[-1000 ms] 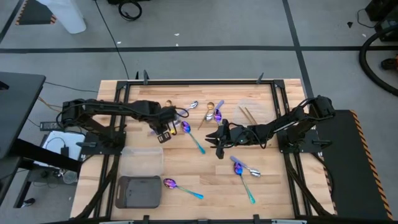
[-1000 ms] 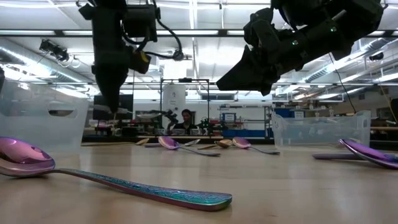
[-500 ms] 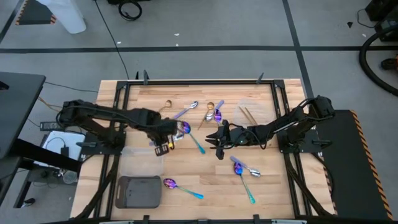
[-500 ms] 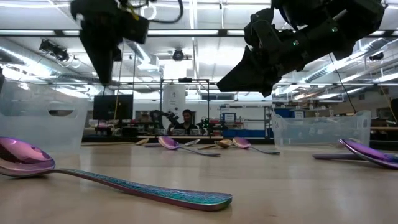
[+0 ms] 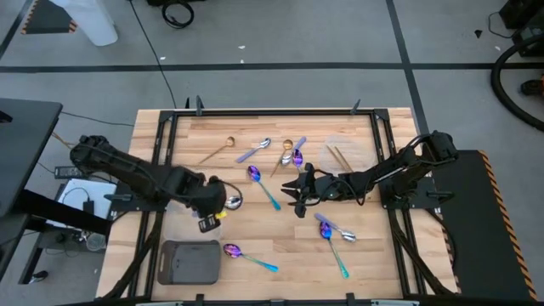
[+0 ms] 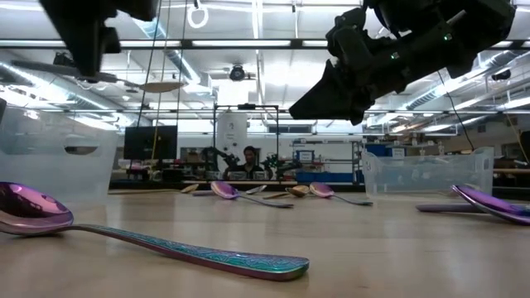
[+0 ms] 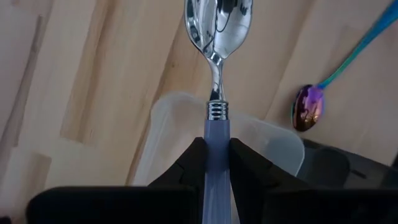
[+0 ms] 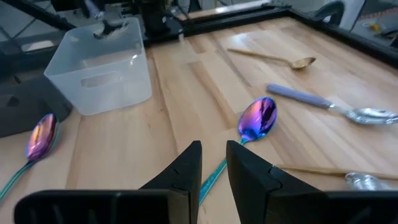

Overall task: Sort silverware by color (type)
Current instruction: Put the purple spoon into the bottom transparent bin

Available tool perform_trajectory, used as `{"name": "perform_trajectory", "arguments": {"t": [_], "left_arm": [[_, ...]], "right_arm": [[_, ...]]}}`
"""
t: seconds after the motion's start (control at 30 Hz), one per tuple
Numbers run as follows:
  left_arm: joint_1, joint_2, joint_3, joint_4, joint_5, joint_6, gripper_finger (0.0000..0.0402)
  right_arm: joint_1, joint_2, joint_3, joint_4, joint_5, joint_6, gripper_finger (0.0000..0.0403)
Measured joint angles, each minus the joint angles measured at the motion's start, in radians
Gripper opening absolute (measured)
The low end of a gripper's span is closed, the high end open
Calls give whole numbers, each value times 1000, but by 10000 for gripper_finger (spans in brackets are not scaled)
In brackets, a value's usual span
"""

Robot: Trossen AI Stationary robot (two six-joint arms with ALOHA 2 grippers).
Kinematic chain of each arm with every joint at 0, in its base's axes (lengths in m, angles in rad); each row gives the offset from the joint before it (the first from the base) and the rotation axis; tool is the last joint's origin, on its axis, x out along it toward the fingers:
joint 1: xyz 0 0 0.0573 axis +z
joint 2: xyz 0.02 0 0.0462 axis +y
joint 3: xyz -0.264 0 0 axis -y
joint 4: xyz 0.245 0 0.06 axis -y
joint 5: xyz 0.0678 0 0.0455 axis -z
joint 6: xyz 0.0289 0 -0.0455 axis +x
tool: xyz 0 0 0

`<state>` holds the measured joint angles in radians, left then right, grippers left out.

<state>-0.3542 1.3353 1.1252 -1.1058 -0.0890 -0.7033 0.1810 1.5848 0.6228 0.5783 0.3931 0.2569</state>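
Next, my left gripper releases the silver spoon with the lavender handle inside the clear plastic tray (image 5: 205, 218) (image 7: 202, 165) next to the dark grey tray.
My left gripper (image 5: 212, 207) hangs above the clear plastic tray (image 7: 267, 134) at the table's left, shut on a silver spoon (image 7: 217, 25) with a lavender handle. My right gripper (image 8: 214, 165) hovers open near the table's middle, well above the teal handle of an iridescent spoon (image 8: 258, 118) that lies flat on the wood. Other silverware lies flat: a gold spoon (image 5: 219, 150), a lavender-handled spoon (image 5: 253, 150), a small cluster (image 5: 292, 154), two spoons (image 5: 333, 229) at the near right, and an iridescent one (image 5: 246, 254) beside the dark grey tray (image 5: 189, 261). My left gripper pinches the lavender handle (image 7: 216, 134) between its two fingers, just behind the ribbed metal collar. The fingers come from above, pointing steeply down, and lie across the handle. The spoon is lifted clear over the tray, and its bowl (image 5: 231, 201) sticks out toward the table's right.
A second clear tray (image 6: 426, 170) stands at the far right, with gold sticks (image 5: 339, 157) by it. Black rails frame the wooden table (image 5: 255, 221). An iridescent spoon with a teal handle lies between the two grippers. A person sits far off in the room behind.
My left gripper has risen and swung from the table's far middle toward the near left, carrying the lavender-handled spoon over the clear tray. It has stayed shut on the handle. My right gripper has kept still.
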Motion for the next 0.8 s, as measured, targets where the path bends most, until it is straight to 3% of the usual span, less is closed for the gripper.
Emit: {"name": "perform_trajectory", "arguments": {"t": [0.4, 0.8], "left_arm": [[-232, -4, -101, -58, -72, -170, 59], [-333, -9, -169, -71, -98, -304, 59]], "right_arm": [[-19, 0, 0, 79, 32, -94, 84], [-59, 0, 0, 89, -26, -100, 84]]}}
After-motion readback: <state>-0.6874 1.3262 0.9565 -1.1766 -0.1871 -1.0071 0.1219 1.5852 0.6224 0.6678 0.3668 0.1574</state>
